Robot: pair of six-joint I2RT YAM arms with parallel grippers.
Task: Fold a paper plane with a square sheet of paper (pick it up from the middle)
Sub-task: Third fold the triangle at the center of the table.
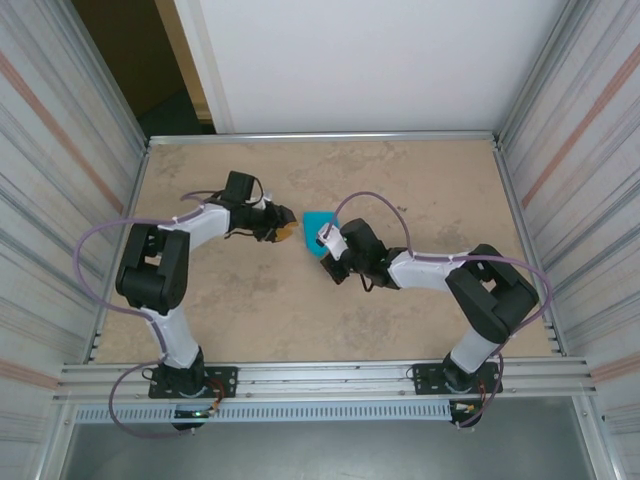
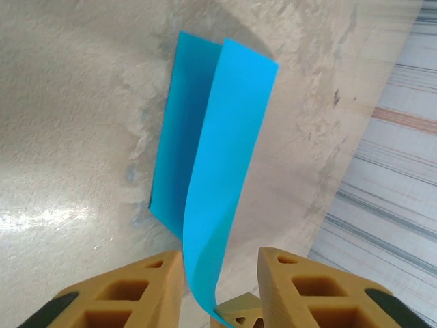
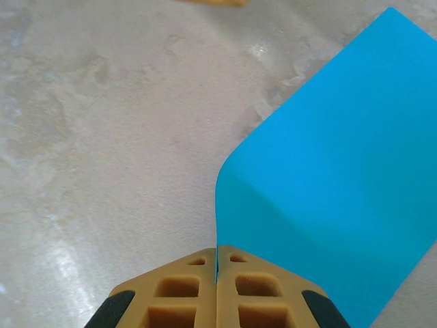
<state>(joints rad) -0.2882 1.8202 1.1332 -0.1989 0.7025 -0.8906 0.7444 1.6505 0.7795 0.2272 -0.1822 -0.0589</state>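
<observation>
Next, I press the sheet (image 1: 308,236) down on the table with my left gripper's fingertips, as the paper's layers gape at the sheet's loose end while my right gripper holds the other end.
The square sheet of paper (image 1: 320,222) is teal-blue and lifted between the two grippers at mid-table. In the left wrist view the sheet of paper (image 2: 218,150) is doubled over lengthwise. Its near end curves down to the fingertips of my right gripper, beyond my left gripper (image 2: 220,273), whose jaws stand apart. My right gripper (image 3: 217,258) is shut on one edge of the sheet of paper (image 3: 334,178), which bends away to the right. From above, the left gripper (image 1: 285,228) and right gripper (image 1: 326,250) flank the paper. A paper plane is out of view.
The mottled beige table (image 1: 420,190) lies under both arms. Ribbed metal walls (image 1: 60,180) close in the left and right sides, and a white panel (image 1: 360,60) stands at the back. A metal rail (image 1: 320,380) runs along the near edge.
</observation>
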